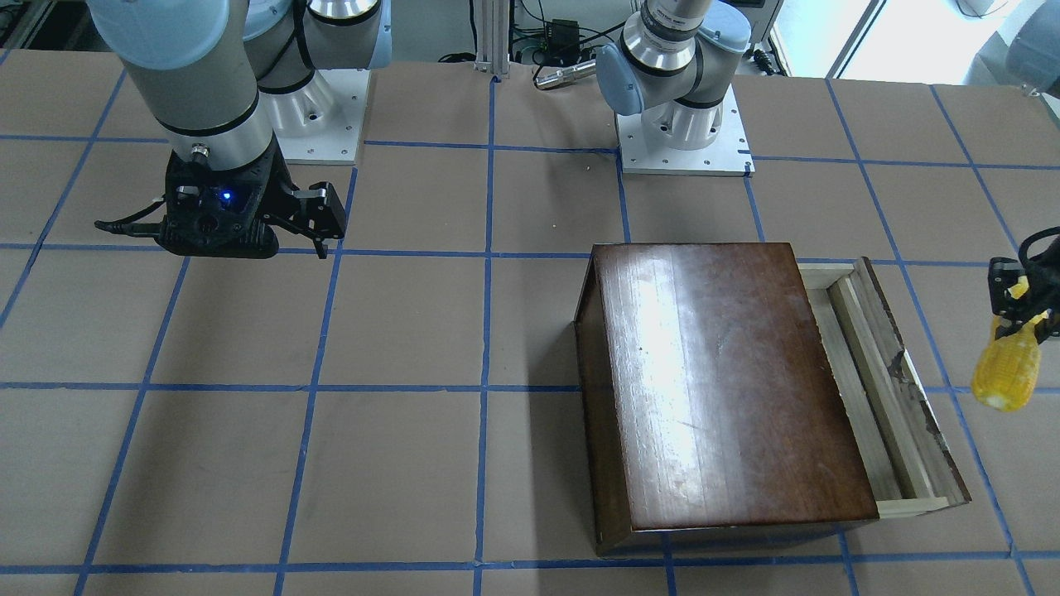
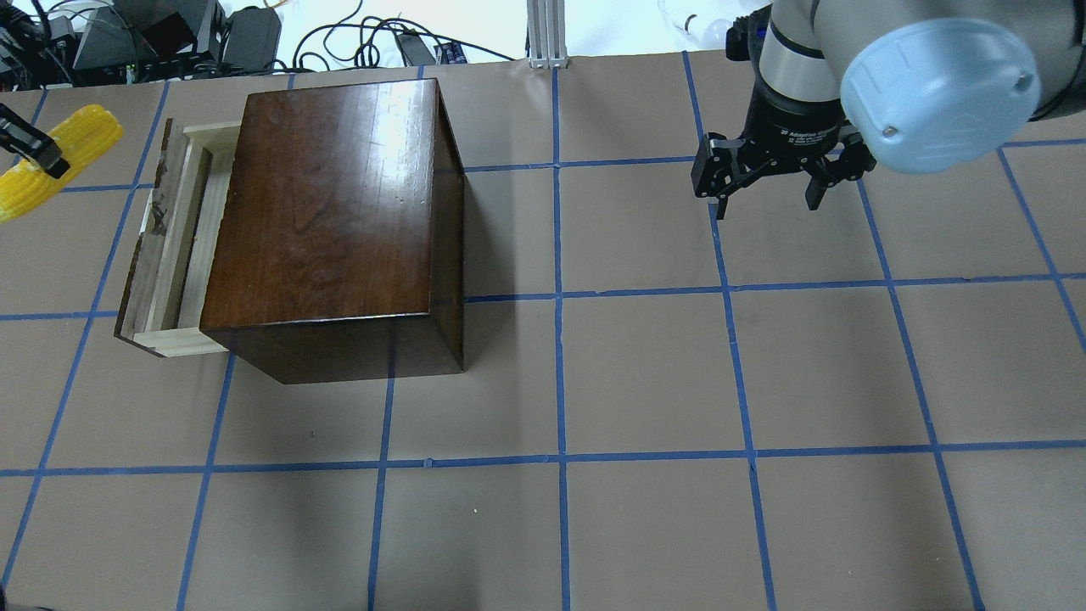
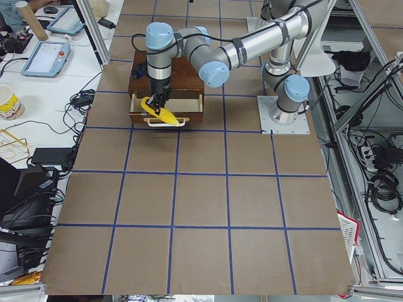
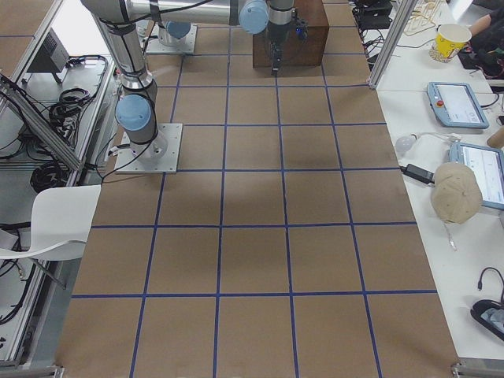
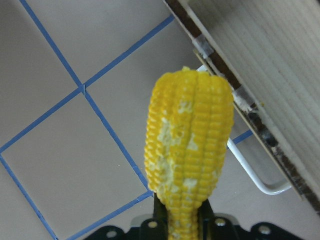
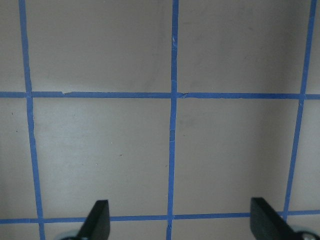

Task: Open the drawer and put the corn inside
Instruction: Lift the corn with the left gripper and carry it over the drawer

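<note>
Next, my left gripper releases the yellow corn on the drawer's pale bottom point(image 1: 852, 368) point(image 5: 298, 81), between the drawer's front panel and the dark-brown box.
The glossy dark-brown box point(image 1: 712, 381) point(image 2: 331, 204) stands on the table with its drawer point(image 1: 878, 389) point(image 2: 170, 238) pulled partly out, showing pale wood inside. My left gripper point(image 1: 1020, 319) point(image 2: 34, 157) is shut on the yellow corn point(image 1: 1006, 377) point(image 2: 59, 161) and holds it in the air just outside the drawer's front panel. In the left wrist view the corn point(image 5: 190, 150) hangs over the table beside the drawer's white handle point(image 5: 255, 175). My right gripper point(image 2: 768, 199) point(image 6: 182, 222) is open and empty, far from the box.
The table is brown board with a blue tape grid point(image 2: 560, 458). The arm bases point(image 1: 683, 124) stand along the robot's edge. Cables and electronics point(image 2: 170, 38) lie beyond the table's far edge, behind the box.
</note>
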